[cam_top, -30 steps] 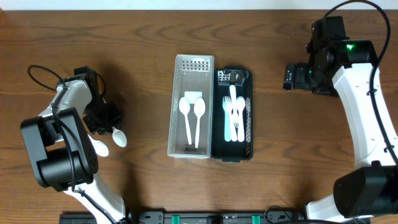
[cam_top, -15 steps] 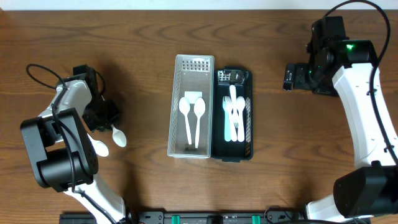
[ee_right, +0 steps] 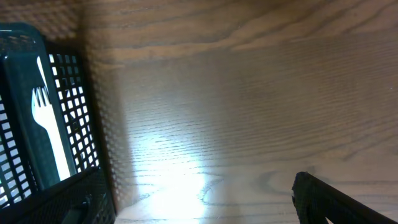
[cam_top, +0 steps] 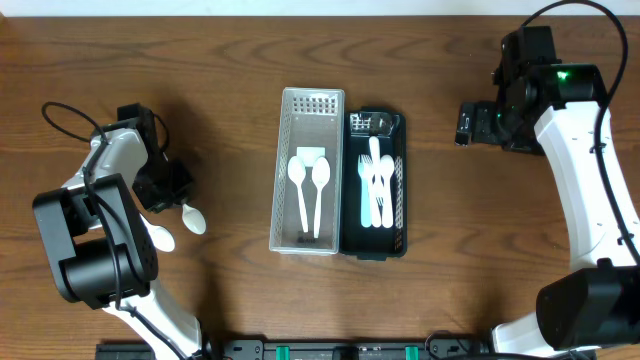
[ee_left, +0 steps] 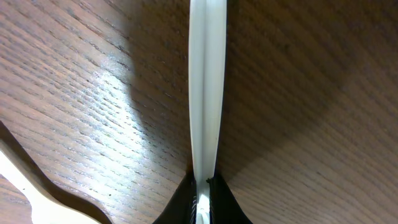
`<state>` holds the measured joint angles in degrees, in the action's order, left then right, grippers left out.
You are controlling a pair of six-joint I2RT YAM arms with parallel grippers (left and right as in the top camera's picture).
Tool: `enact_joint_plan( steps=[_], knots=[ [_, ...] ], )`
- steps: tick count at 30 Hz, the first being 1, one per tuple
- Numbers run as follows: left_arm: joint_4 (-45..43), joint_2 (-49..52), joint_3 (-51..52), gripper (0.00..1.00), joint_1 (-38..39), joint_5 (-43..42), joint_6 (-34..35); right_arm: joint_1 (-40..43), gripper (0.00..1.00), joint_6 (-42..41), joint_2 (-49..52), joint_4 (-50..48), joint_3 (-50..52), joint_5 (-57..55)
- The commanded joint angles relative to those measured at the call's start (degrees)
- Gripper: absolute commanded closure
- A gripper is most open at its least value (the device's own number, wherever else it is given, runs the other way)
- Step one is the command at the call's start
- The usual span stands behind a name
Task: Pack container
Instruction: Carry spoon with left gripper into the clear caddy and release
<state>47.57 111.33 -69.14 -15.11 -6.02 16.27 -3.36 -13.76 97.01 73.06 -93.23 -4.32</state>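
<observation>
I have the white plastic spoon in my left gripper. Next, I let go of it across the spoon handles in the white mesh basket point(cam_top: 302, 196).
My left gripper point(cam_top: 168, 190) is shut on the handle of a white plastic spoon point(cam_top: 193, 220) at the table's left, low over the wood. In the left wrist view the handle point(ee_left: 207, 93) runs straight up from the closed jaws point(ee_left: 202, 193). A white mesh basket point(cam_top: 285, 170) at the centre holds two white spoons point(cam_top: 309, 185). A black mesh basket point(cam_top: 401, 200) beside it on the right holds several white forks point(cam_top: 375, 185). My right gripper point(cam_top: 465, 123) is open and empty, to the right of the black basket, whose corner shows in the right wrist view point(ee_right: 68, 124).
A second white utensil point(cam_top: 160, 237) lies on the table just below the held spoon; part of it shows in the left wrist view point(ee_left: 25, 186). A black cable point(cam_top: 65, 120) loops beside the left arm.
My left gripper has shifted slightly with the spoon in it. The right arm has not moved.
</observation>
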Motion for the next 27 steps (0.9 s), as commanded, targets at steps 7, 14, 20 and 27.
enact_joint_plan(
  steps=[7,14,20,27],
  knots=[
    [8.22,-8.55,-7.72,0.94,6.01,2.51,-1.64,-0.04,0.01,0.76,-0.13,0.07,0.26,0.26],
    [12.04,-22.36,-12.41,0.94,21.31,2.58,-1.05,-0.04,0.01,0.76,-0.13,0.0,0.26,0.26],
    [11.5,-24.39,-12.35,0.94,33.86,2.58,3.89,-0.04,0.01,0.76,-0.13,0.04,0.26,0.28],
    [7.56,-17.31,-12.28,0.94,41.07,2.56,4.92,-0.04,0.01,0.76,-0.13,0.04,0.26,0.28]
  ],
)
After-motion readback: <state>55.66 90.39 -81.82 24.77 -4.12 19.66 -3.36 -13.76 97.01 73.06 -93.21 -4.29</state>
